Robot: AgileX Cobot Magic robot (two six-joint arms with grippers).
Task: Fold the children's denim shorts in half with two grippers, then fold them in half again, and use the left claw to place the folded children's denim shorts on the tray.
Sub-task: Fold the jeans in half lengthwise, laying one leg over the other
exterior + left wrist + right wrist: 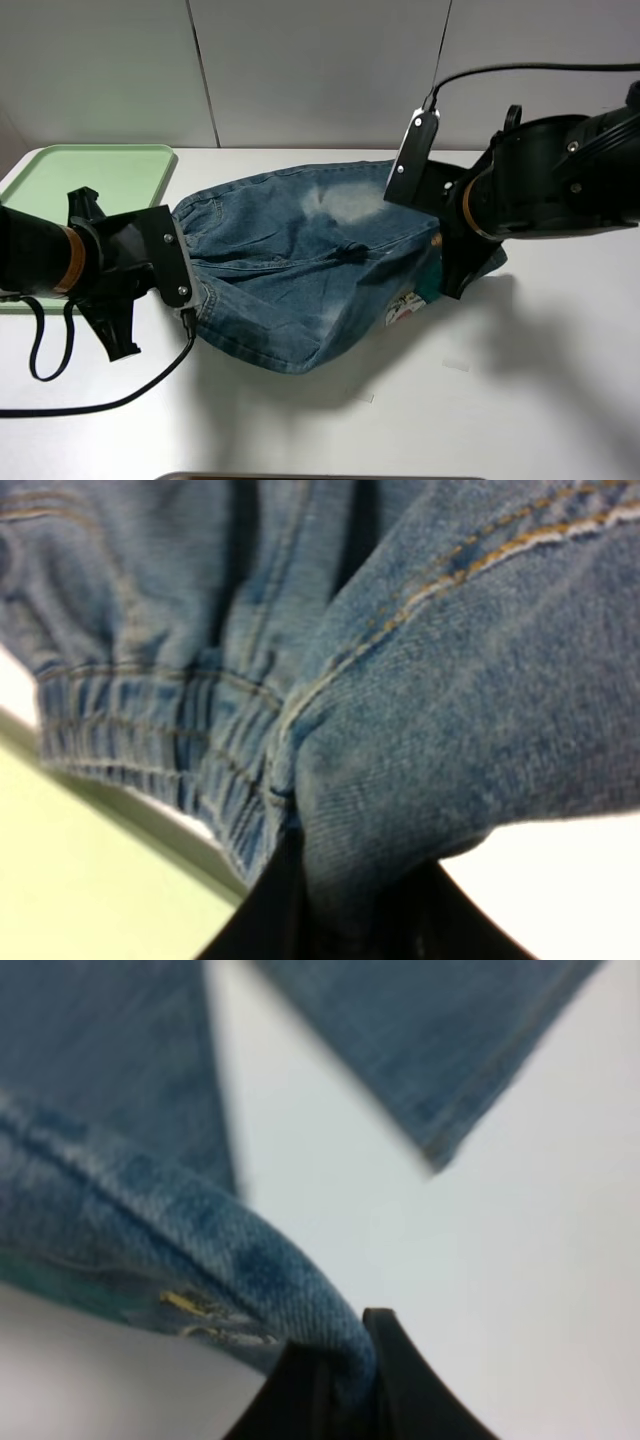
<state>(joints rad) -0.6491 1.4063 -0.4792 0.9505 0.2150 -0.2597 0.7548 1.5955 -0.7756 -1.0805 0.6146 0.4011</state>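
Note:
Next, my left gripper puts the waistband end of the denim shorts down on the pale-green tray's table-side rim [132, 235].
The children's denim shorts [300, 260] hang stretched between my two grippers over the white table, blue-grey with a pale faded patch and colourful embroidery near the right end. My left gripper [190, 300] is shut on the shorts at the elastic waistband side [330, 880]. At the leg hem my right gripper [445, 275] is shut on the shorts [345, 1380]. The pale-green tray [100, 170] lies at the far left, behind the left arm; its rim also shows in the left wrist view [80, 870].
A black cable [90, 405] trails from the left arm across the table front. A white-edged camera mount [412, 155] sticks up from the right arm. Bare white tabletop [480, 400] lies in front and to the right.

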